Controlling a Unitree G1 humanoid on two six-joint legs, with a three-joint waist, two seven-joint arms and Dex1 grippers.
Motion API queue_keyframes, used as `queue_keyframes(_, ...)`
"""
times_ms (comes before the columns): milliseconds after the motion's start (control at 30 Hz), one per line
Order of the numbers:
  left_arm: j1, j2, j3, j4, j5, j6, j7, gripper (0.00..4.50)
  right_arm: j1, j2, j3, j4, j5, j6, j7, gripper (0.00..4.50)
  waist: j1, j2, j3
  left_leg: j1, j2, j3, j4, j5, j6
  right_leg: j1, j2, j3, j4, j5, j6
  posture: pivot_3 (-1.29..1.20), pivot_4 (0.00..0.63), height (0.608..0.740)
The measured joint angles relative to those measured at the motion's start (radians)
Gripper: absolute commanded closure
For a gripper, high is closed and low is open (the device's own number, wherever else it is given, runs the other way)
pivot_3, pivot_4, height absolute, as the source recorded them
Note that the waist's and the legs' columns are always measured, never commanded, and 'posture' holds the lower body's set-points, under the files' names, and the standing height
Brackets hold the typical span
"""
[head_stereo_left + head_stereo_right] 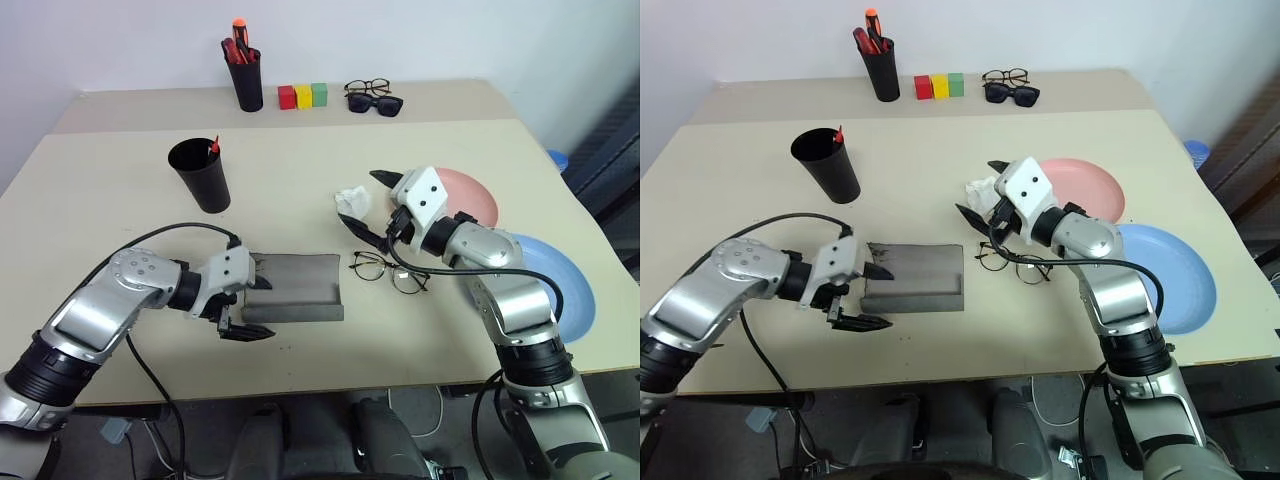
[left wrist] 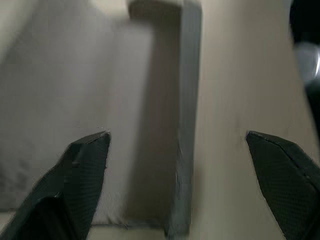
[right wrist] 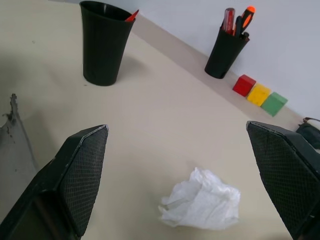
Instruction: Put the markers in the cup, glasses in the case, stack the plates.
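The robot's right gripper needs to next close on the bridge [image 1: 390,268] between the lenses of the wire-framed glasses beside the grey case.
The grey case [image 1: 300,288] lies open on the table's near middle. My left gripper [image 1: 254,306] is open at its left end, one finger over the case's inside [image 2: 75,100], the other over bare table. The thin-framed glasses [image 1: 388,272] rest folded just right of the case. My right gripper [image 1: 373,207] hangs open a little above and behind them, holding nothing. A red marker tip [image 1: 214,146] pokes from the black cup [image 1: 200,176] at the left. The pink plate [image 1: 478,198] and the blue plate [image 1: 565,285] lie side by side on the right, partly behind my right arm.
A crumpled white tissue [image 1: 352,200] lies on the table below my open right gripper. At the back stand a black pen pot [image 1: 246,82] with red and orange pens, three coloured blocks [image 1: 303,96], and two more pairs of glasses [image 1: 373,98].
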Motion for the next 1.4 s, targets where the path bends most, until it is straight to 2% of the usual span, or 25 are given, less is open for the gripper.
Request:
queue_keyframes(200, -0.022, -0.035, -0.013, 0.034, 0.035, 0.002, -0.029, 4.45, 0.102, -0.131, 0.006, -0.109, 0.088, 0.068, 0.154, 0.0, 0.006, 0.0, 0.0, 0.0, 0.0, -0.001, 0.002, -0.001, 0.001, 0.002, -0.001, -0.001, -0.001, 0.0, 0.0, 0.0, 0.15, 0.74)
queue_keyframes(333, -0.027, -0.051, -0.011, 0.048, 0.049, -0.002, -0.03, 4.45, 0.125, -0.18, 0.005, -0.144, 0.125, 0.088, 0.216, 0.0, 0.002, 0.0, 0.0, 0.001, 0.0, -0.001, 0.002, -0.001, 0.001, 0.003, 0.0, -0.001, -0.001, 0.0, 0.0, 0.0, 0.15, 0.74)
queue_keyframes(500, -0.05, -0.078, 0.006, 0.124, 0.063, -0.045, -0.02, 4.45, 0.124, -0.186, 0.006, -0.146, 0.125, 0.087, 0.22, 0.0, 0.003, 0.0, 0.0, 0.001, 0.0, -0.001, 0.002, -0.001, 0.001, 0.003, 0.0, -0.001, -0.001, 0.0, 0.0, 0.0, 0.15, 0.74)
queue_keyframes(833, -0.237, -0.175, 0.008, 0.484, 0.157, -0.245, -0.09, 4.45, 0.107, -0.19, 0.026, -0.139, 0.107, 0.102, 0.211, 0.0, 0.01, 0.0, 0.0, -0.001, 0.0, -0.001, 0.007, -0.001, 0.002, 0.003, 0.0, -0.002, -0.001, 0.0, 0.0, 0.0, 0.15, 0.74)
queue_keyframes(1033, -0.304, -0.238, 0.005, 0.582, 0.193, -0.351, -0.124, 1.63, 0.106, -0.225, 0.044, -0.106, 0.043, 0.133, 0.179, 0.0, 0.018, 0.0, 0.0, -0.001, 0.0, -0.001, 0.009, -0.002, 0.004, 0.004, 0.0, -0.002, 0.0, 0.0, 0.0, 0.0, 0.15, 0.74)
queue_keyframes(1233, -0.291, -0.252, 0.08, 0.568, 0.182, -0.386, -0.079, 1.63, 0.105, -0.254, 0.044, -0.117, 0.004, 0.192, 0.15, 0.0, 0.024, 0.0, 0.0, -0.002, 0.0, -0.001, 0.01, -0.003, 0.005, 0.003, 0.0, -0.002, 0.0, 0.0, 0.001, 0.0, 0.15, 0.74)
queue_keyframes(1400, -0.119, -0.192, 0.259, 0.316, 0.057, -0.28, -0.019, 1.63, 0.104, -0.325, 0.065, -0.134, -0.044, 0.225, 0.153, 0.0, 0.023, 0.0, 0.0, -0.001, 0.002, -0.003, 0.011, -0.004, 0.006, 0.004, -0.001, -0.001, 0.0, 0.0, 0.001, 0.0, 0.15, 0.74)
